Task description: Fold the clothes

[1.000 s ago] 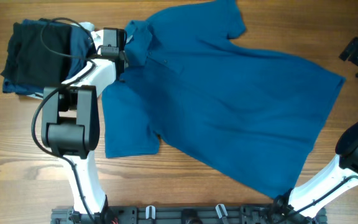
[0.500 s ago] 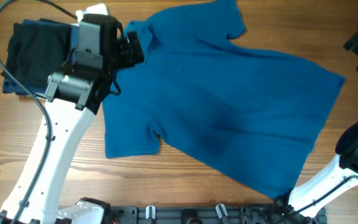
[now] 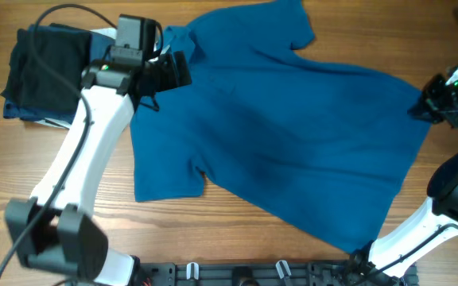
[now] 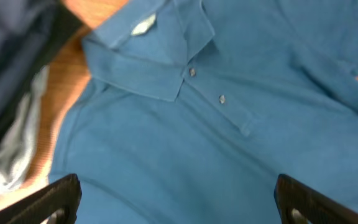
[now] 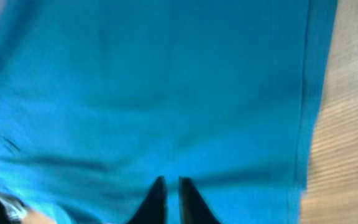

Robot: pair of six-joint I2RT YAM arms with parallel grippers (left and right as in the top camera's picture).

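My right gripper needs to press its closed tips onto the blue fabric once it is lowered to the table, so that the hem of the shirt is drawn to the right across the wood (image 3: 440, 102).
The clothes (image 3: 277, 135), a medium-blue polo shirt, lie spread flat across the table with the collar at the upper left. My left gripper (image 3: 172, 71) hovers open above the collar; in the left wrist view its fingers (image 4: 58, 196) stand wide apart over the chest below the buttons (image 4: 221, 99), holding nothing (image 4: 176, 190). At the shirt's right hem corner my right gripper (image 3: 429, 107) hovers above the fabric. The right wrist view shows its tips (image 5: 171, 183) closed together in the air above the blue cloth (image 5: 166, 93).
A stack of folded black, navy and pale-grey garments (image 3: 42, 67) lies at the far left, beside the collar, and shows as (image 4: 11, 74) in the left wrist view. Bare wood (image 3: 213, 230) runs along the front. A black rail (image 3: 237, 274) lines the front edge.
The left arm swung and stretched out over the collar and its jaws opened wider. The right gripper came in from the far right edge to the shirt's hem corner and shut.
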